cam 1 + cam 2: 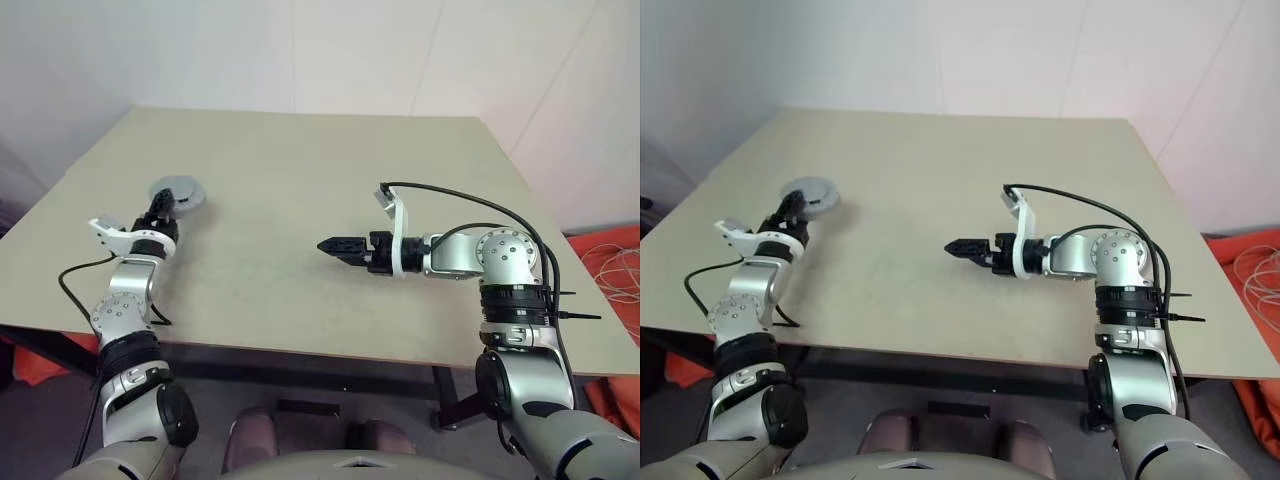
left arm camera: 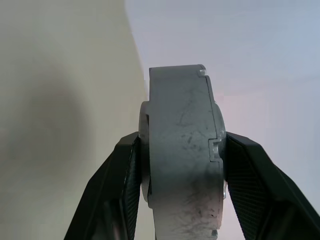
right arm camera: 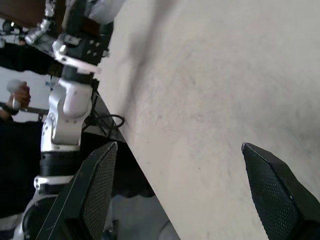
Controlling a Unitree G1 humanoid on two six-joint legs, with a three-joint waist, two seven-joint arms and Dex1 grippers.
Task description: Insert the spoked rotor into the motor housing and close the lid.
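Note:
The bare beige table (image 1: 175, 222) is some way beneath the black fingers of my left gripper. Next, I lower the round grey part and let go of it there with that gripper.
My left gripper (image 1: 160, 207) is shut on a thick round grey part (image 1: 178, 193) over the table's left side. By its thick grey side it looks like the whole closed motor, housing and lid together. In the left wrist view this grey part (image 2: 182, 150) stands edge-on, pinched between the two black fingers (image 2: 125, 175). I cannot tell whether it touches the table. The spoked rotor is out of view, and the motor housing is held in my left gripper. My right gripper (image 1: 335, 246) hovers over the middle of the table, pointing left. It is open, and its fingers (image 3: 95, 185) stand wide apart with nothing between them.
The beige table (image 1: 300, 170) has its front edge close below both arms. Orange material with a white cable (image 1: 612, 268) lies on the floor to the right. The right wrist view shows my left arm (image 3: 70, 105) and a person's hand (image 3: 17, 95) beyond the table edge.

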